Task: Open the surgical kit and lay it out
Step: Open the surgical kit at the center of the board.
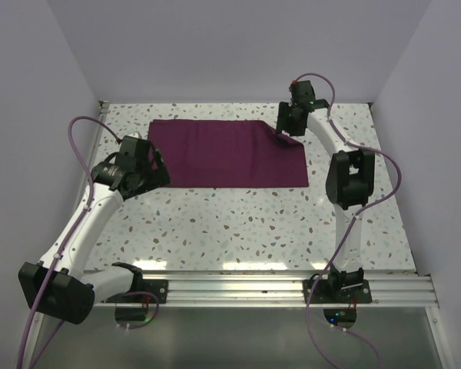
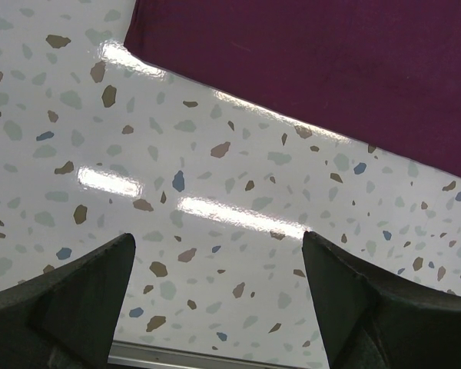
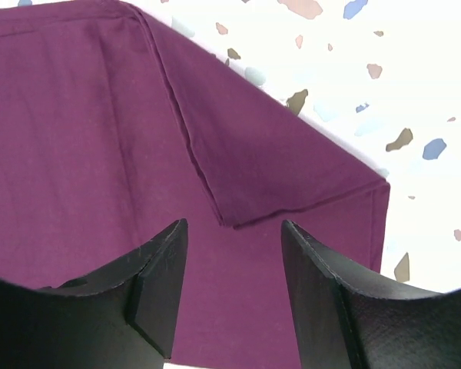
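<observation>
My right gripper is facing a cloth wrap that lies doubled along a slanting fold, so it should pinch the flap's pointed corner (image 3: pixel 226 221) and pull it back across that fold.
The dark purple cloth wrap (image 1: pixel 227 152) lies flat on the far half of the table. No steel tray or instruments show; they are hidden or out of view. My right gripper (image 1: pixel 286 132) hovers over the cloth's far right corner, open and empty. In the right wrist view a folded flap corner (image 3: pixel 238 219) of the cloth (image 3: pixel 84 138) lies just ahead of the fingertips (image 3: pixel 169 261). My left gripper (image 1: pixel 158 171) is open and empty at the cloth's near left edge. In the left wrist view the cloth (image 2: pixel 330 69) lies beyond the fingers (image 2: pixel 92 292), over bare tabletop.
The terrazzo table (image 1: pixel 238 223) stretches between the cloth and the metal rail (image 1: pixel 292 288) at the near edge. White walls close in the left, right and far sides.
</observation>
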{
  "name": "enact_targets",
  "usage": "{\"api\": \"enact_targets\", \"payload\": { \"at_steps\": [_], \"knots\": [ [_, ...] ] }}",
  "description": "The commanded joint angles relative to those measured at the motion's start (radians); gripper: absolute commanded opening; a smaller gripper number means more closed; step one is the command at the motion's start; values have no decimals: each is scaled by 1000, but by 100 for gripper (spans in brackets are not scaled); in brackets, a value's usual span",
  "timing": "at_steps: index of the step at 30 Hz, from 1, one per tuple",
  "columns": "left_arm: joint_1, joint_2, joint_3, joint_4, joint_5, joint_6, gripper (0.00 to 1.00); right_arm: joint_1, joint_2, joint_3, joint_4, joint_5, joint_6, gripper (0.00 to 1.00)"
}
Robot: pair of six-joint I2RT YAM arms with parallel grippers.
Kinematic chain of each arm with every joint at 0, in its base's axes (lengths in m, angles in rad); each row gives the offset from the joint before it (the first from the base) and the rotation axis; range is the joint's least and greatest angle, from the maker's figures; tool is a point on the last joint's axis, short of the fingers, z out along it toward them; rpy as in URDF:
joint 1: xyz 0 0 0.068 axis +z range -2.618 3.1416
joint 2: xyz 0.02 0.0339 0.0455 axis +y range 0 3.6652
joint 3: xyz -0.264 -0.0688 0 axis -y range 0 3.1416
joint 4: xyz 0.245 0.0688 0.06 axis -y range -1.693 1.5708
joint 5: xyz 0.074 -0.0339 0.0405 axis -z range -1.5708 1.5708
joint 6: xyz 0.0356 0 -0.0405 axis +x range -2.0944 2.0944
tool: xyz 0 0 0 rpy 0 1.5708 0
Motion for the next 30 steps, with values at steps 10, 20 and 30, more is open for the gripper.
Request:
{"api": "enact_targets", "payload": {
  "at_steps": [10, 20, 30],
  "knots": [
    [-5, 0, 25, 4, -13, 39, 93, 13, 72, 80, -22, 7, -10, 54],
    [-7, 25, 40, 6, -16, 66, 94, 16, 110, 103, -36, 45, -5, 31],
    [-5, 37, 49, 3, -28, 85, 94, 19, 94, 101, -28, 21, -20, 10]
  ]
}}
